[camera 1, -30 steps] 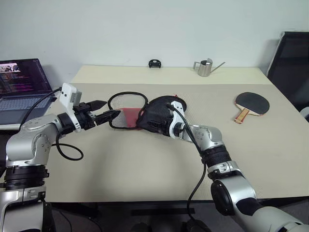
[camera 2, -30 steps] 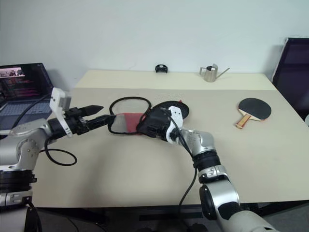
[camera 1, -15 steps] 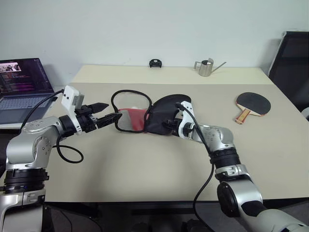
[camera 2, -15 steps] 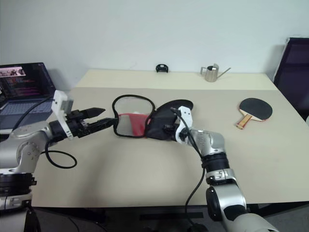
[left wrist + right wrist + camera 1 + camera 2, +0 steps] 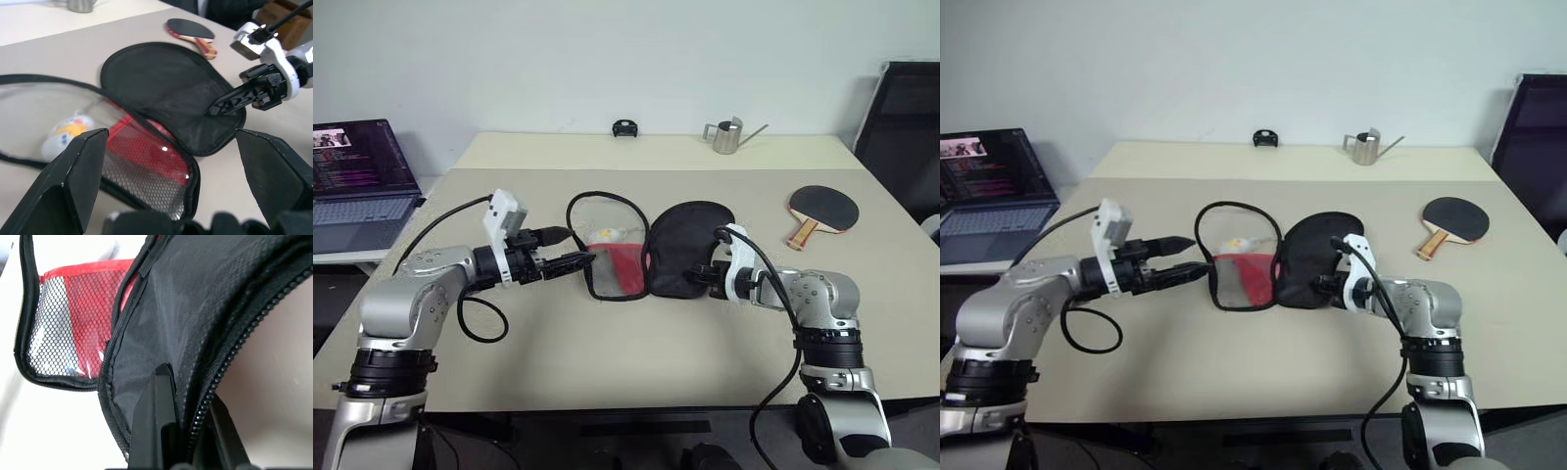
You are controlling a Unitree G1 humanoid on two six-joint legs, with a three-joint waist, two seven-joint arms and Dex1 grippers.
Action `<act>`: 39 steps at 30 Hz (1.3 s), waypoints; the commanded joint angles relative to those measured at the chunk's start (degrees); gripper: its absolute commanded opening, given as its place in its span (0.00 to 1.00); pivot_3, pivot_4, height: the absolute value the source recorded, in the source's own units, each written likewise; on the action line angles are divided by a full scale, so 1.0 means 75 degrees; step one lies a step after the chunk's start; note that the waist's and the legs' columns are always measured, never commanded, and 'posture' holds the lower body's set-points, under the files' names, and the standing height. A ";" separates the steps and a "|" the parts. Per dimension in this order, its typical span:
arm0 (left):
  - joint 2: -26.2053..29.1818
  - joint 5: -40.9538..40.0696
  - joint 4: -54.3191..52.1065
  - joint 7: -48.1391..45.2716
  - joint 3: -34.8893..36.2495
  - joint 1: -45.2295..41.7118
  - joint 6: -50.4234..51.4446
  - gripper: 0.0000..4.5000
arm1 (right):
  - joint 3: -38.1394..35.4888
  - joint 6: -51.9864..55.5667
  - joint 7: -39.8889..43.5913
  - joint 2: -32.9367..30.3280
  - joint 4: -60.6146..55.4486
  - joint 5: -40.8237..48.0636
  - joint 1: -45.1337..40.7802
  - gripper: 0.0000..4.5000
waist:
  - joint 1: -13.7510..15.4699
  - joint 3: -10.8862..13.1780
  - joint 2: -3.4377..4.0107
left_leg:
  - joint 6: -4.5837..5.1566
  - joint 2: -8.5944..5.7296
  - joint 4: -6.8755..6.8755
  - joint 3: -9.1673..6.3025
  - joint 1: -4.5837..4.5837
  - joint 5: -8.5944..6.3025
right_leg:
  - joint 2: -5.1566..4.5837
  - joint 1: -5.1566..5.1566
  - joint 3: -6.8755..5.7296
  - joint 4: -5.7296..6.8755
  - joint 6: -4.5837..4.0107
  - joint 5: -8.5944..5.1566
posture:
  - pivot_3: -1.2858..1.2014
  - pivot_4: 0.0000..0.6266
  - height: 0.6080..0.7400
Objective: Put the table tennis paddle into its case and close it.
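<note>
Next, I release the black flap flat on the table with my right gripper, slightly nearer the table tennis paddle (image 5: pixel 716 262).
The case (image 5: pixel 641 257) lies opened out flat in the middle of the table, with a mesh and red half (image 5: pixel 146 161) on the left and a black flap (image 5: pixel 687 253) on the right. My right gripper (image 5: pixel 698 277) is shut on that flap's zipper rim (image 5: pixel 215 382) at its near right edge. My left gripper (image 5: pixel 579 246) is open, its fingers (image 5: pixel 73 181) spread just off the case's left side. The table tennis paddle (image 5: pixel 821 211), black with a wooden handle, lies apart at the table's right.
An open laptop (image 5: pixel 362 181) sits on a side surface at far left. A metal watering can (image 5: pixel 729 137) and a small black object (image 5: pixel 626 128) stand at the table's back edge. A black chair (image 5: pixel 906 127) stands at right. Something white and yellow (image 5: pixel 66 137) shows inside the case's clear window.
My right gripper closed on the black flap and drew it rightward, spreading the case flat and shifting it right. My left gripper followed it to the right, still open.
</note>
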 commanded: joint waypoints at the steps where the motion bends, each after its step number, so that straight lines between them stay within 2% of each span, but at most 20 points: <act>1: -0.0007 -0.0116 -0.0338 -0.0096 0.0000 -0.0046 0.0044 1.00 | 0.0037 0.0017 0.0324 -0.0329 -0.0197 0.0083 -0.0116 0.01 | 0.0010 0.0000 0.0000 | 0.0000 0.0000 0.0001 0.0001 -0.0001 0.0000 | 0.0000 0.0000 0.0000 -0.0001 0.0000 0.0000 | 0.52 0.24 1.00; 12: -0.0106 -0.0214 -0.0608 -0.0055 -0.0097 -0.0026 0.0226 1.00 | 0.0326 0.0001 0.0971 -0.1039 0.0160 -0.0053 -0.0293 0.01 | 0.0013 0.0000 0.0000 | 0.0000 0.0000 0.0000 0.0002 -0.0001 0.0000 | 0.0000 0.0002 0.0001 -0.0004 0.0000 0.0000 | 0.52 0.24 1.00; 25: -0.0177 -0.0267 -0.0686 -0.0068 -0.0288 -0.0243 0.0376 1.00 | 0.0422 0.0242 0.1467 -0.1930 0.0071 -0.0072 0.0002 0.01 | 0.0024 0.0000 0.0000 | 0.0001 0.0000 0.0001 0.0001 -0.0001 0.0000 | 0.0000 0.0006 -0.0001 -0.0005 0.0000 0.0000 | 0.52 0.24 1.00; 34: -0.0233 -0.0269 -0.0747 -0.0041 -0.0311 -0.0287 0.0467 1.00 | 0.0523 0.0025 0.1444 -0.2044 0.0383 -0.0289 0.0001 0.01 | 0.0025 0.0000 0.0000 | 0.0001 0.0000 0.0004 0.0001 -0.0001 0.0001 | 0.0000 0.0008 -0.0001 -0.0005 0.0000 0.0000 | 0.52 0.24 1.00; 37: -0.0241 -0.0283 -0.0794 -0.0030 -0.0294 -0.0268 0.0508 1.00 | 0.0516 -0.0036 0.1402 -0.2040 0.0464 -0.0368 -0.0032 0.14 | 0.0026 0.0000 0.0000 | 0.0001 0.0000 0.0006 0.0001 -0.0001 0.0000 | 0.0000 0.0009 -0.0001 -0.0005 0.0000 0.0000 | 0.52 0.24 1.00; 39: -0.0244 -0.0281 -0.0811 -0.0019 -0.0278 -0.0247 0.0521 1.00 | 0.0488 -0.0016 0.1418 -0.2042 0.0467 -0.0397 -0.0049 0.31 | 0.0026 0.0000 -0.0001 | 0.0001 0.0000 0.0006 0.0001 -0.0001 0.0000 | 0.0000 0.0009 -0.0001 -0.0005 0.0000 0.0000 | 0.52 0.24 1.00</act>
